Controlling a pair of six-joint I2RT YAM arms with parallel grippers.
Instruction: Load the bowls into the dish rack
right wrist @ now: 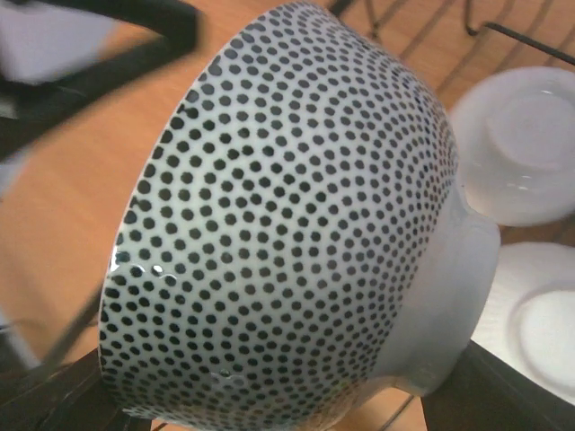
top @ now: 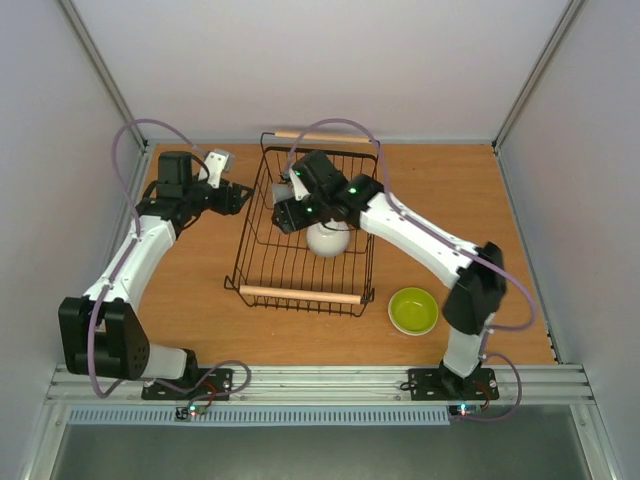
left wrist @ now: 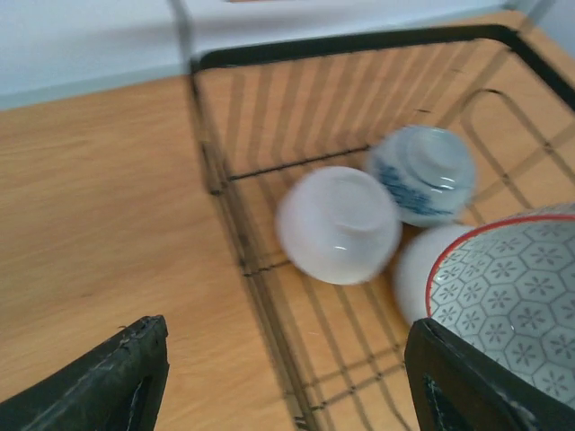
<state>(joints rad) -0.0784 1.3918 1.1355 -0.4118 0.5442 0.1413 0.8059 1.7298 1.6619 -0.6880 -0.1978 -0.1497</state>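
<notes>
My right gripper will let go of the grey dotted bowl on the rack's bottom beside the nearer upturned white bowl [top: 279,247].
The black wire dish rack [top: 246,262] stands mid-table. My right gripper [top: 292,213] is above it, shut on a grey dotted bowl [right wrist: 287,224] held on its side. Two white bowls [right wrist: 526,144] [right wrist: 539,323] lie upside down on the rack floor beside it. In the left wrist view an upturned white bowl [left wrist: 339,224] and a blue-patterned bowl [left wrist: 422,173] lie in the rack [left wrist: 359,43], and a red-rimmed bowl with a hexagon-patterned inside [left wrist: 517,296] shows at the right. My left gripper [top: 240,197] is open and empty at the rack's left side. A yellow-green bowl [top: 413,311] sits on the table. The orange bowl is out of view.
The rack has wooden bar handles at its near end [top: 300,295] and far end [top: 310,135]. White walls close in the table on three sides. The yellow-green bowl lies just right of the rack's near corner, close to the right arm's base.
</notes>
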